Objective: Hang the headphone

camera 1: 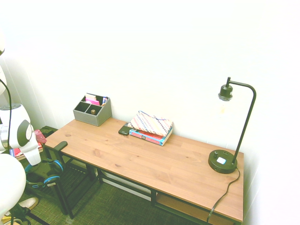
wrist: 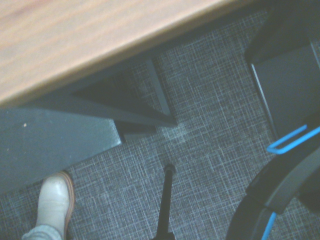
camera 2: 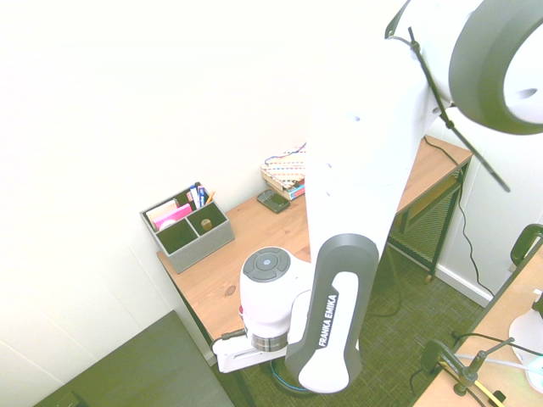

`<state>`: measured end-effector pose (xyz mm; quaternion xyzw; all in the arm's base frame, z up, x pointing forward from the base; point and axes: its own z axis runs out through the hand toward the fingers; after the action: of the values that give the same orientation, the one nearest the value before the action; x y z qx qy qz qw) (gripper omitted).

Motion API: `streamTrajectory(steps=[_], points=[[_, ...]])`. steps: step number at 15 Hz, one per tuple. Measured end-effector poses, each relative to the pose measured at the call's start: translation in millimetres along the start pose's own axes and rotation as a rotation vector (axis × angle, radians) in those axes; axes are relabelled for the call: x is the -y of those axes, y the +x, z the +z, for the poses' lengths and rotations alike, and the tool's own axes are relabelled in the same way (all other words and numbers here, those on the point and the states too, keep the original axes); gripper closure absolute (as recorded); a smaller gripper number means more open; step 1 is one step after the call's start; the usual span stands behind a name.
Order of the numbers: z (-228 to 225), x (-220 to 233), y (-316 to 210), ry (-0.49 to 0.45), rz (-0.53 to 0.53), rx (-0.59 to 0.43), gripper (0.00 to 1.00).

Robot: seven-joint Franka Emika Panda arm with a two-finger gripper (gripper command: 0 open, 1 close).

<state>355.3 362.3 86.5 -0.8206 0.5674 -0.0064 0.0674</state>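
Note:
Next, the gripper releases the headphone hanging just below the short black hook [camera 1: 58, 176] at the desk's end.
The headphone [camera 1: 48, 172], black with bright blue bands, hangs from my gripper beside the left end of the wooden desk [camera 1: 140, 157], below the level of the desktop. My gripper [camera 1: 33, 159] is shut on its top, coming in from the left. A short black hook [camera 1: 60, 146] sticks out at the desk's left end, just above and to the right of the headphone. In the wrist view the headphone [wrist: 280, 192] shows as a black band with blue trim over grey carpet. In the second exterior view my gripper is in sight, and only a blue sliver of the headphone [camera 2: 284, 387] shows under it.
On the desk stand a grey organizer [camera 1: 92, 110], books under a patterned pouch [camera 1: 151, 126], a small black item [camera 1: 124, 130] and a black lamp [camera 1: 228, 140]. The dark desk frame [wrist: 125, 107] and a white shoe [wrist: 55, 200] on the carpet lie below.

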Motion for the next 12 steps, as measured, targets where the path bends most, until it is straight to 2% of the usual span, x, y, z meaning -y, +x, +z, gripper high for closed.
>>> streamTrajectory(steps=[9,10,12], points=[[16,8,29,0.007,0.090,-0.073,1.00],[17,8,30,0.005,0.097,-0.074,0.00],[19,8,27,-0.008,0.107,-0.067,0.00]])
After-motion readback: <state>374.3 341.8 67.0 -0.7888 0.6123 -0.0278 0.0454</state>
